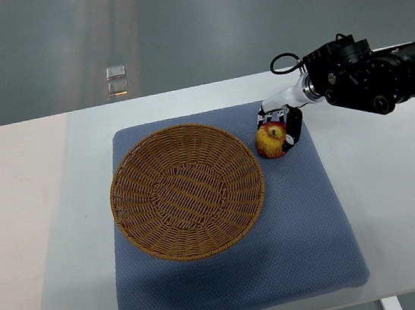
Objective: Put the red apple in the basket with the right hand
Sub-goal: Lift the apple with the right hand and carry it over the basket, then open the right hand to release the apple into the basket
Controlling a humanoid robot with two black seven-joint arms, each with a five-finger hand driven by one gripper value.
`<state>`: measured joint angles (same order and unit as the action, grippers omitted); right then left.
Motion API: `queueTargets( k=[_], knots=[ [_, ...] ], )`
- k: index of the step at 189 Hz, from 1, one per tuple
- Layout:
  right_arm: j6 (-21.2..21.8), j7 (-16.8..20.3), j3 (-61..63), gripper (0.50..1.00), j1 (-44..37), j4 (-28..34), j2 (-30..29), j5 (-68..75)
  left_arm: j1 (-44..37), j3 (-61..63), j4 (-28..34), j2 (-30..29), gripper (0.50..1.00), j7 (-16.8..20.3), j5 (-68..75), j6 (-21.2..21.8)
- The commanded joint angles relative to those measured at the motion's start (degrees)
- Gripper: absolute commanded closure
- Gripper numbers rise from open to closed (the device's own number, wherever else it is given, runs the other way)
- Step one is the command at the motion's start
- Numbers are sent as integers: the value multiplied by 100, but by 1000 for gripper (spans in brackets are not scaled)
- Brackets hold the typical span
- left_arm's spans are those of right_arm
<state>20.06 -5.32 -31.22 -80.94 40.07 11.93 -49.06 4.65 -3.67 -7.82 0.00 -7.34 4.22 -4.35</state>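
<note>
My right gripper is going to let go of the red apple above the wicker basket, slightly beyond its middle [181,179].
A red and yellow apple [270,141] sits on the blue mat [311,241], just right of the round wicker basket [127,225]. My right hand [282,126] comes in from the right edge, with its black forearm above the table. Its fingers [293,127] curl over the top and right side of the apple and touch it. The apple is outside the basket, close to its right rim. The basket holds nothing. The left arm does not show.
The mat lies on a white table [33,224] whose far edge runs along the top of the mat. Beyond it is grey floor with a small bright object [116,80].
</note>
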Motion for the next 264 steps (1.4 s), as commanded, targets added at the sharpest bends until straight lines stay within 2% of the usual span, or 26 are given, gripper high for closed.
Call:
queueTargets(
  k=[1, 37, 60, 87, 116, 126, 127, 148, 214, 264],
  knots=[
    [77, -13, 2, 940, -335, 36, 108, 28, 0, 7, 0, 0, 500, -4, 0, 4],
    [824, -39, 81, 934, -1433, 484, 512, 81, 0, 7, -9, 0, 500, 4, 0, 4],
    [903, -30, 81, 932, -1838, 1170, 617, 222, 0, 7, -9, 0, 500, 4, 0, 4],
    [798, -57, 134, 932, -1891, 1504, 433, 837, 0, 7, -9, 0, 500, 4, 0, 4],
    [262, -250, 389, 934, -1812, 1557, -314, 1329, 0, 7, 0, 0, 500, 4, 0, 4],
    [262, -250, 389, 934, -1812, 1557, -314, 1329, 0, 7, 0, 0, 500, 4, 0, 4],
    [61, -267, 389, 934, -1794, 1548, -636, 1338, 0, 7, 9, 0, 500, -4, 0, 4],
    [-81, -276, 371, 934, -1733, 1478, -1184, 1320, 0, 7, 18, 0, 500, 4, 0, 4],
    [-169, -276, 143, 932, -1100, 1091, -1193, 925, -8, 7, 53, 0, 500, -4, 0, 4],
    [-169, -285, 125, 910, -792, 1012, -1193, 863, -8, 16, 53, 0, 500, -13, 0, 4]
  ],
)
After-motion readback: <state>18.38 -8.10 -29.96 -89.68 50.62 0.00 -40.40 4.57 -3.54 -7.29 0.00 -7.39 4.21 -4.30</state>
